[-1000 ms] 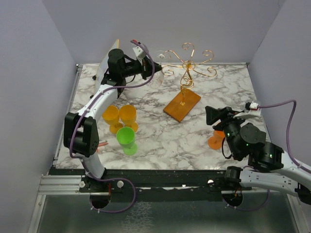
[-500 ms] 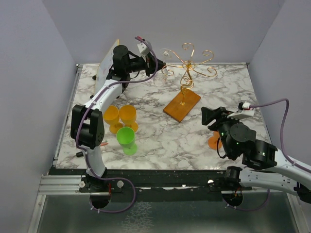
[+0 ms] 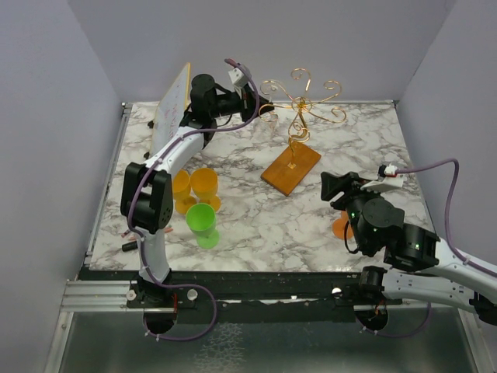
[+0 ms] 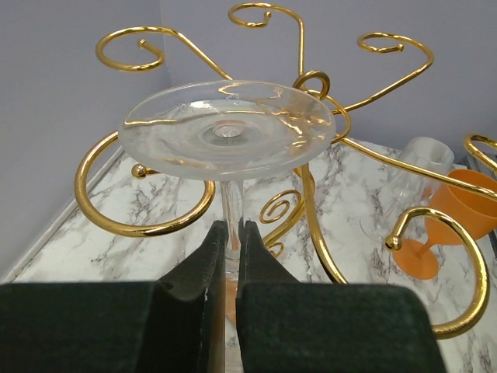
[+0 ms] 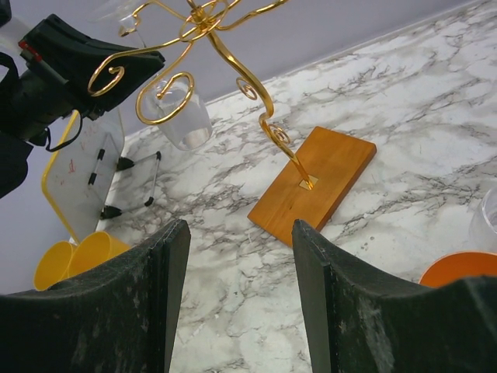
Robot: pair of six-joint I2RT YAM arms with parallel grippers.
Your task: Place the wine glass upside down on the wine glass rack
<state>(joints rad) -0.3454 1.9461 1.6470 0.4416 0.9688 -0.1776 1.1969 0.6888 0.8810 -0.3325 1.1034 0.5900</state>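
Observation:
Next, the left gripper releases the clear wine glass on the rack's rear gold curl (image 3: 267, 88) (image 4: 146, 185) that is closest to the whiteboard.
A clear wine glass (image 4: 227, 132) hangs upside down, foot disc on top, with my left gripper (image 4: 231, 227) shut on its stem. Its foot sits just above the curled gold arms of the wine glass rack (image 4: 314, 194); whether it rests on them I cannot tell. From above, the left gripper (image 3: 258, 104) is at the rack's (image 3: 300, 102) left arms, over the back of the table. In the right wrist view the glass's bowl (image 5: 185, 118) dangles below a spiral arm. My right gripper (image 5: 237, 233) stands open and holds nothing, near the rack's wooden base (image 5: 314, 183).
A tilted whiteboard (image 3: 172, 105) stands at the back left, with pens (image 5: 151, 175) lying well in front of it, at the table's front left. Two yellow-orange cups (image 3: 203, 184) and a green cup (image 3: 202, 221) sit front left. An orange goblet (image 3: 342, 227) and a clear glass (image 4: 411, 179) stand by the right arm.
My left arm has shifted slightly right, still holding the glass at the rack's left arms. The right arm has shifted slightly left, its gripper still open.

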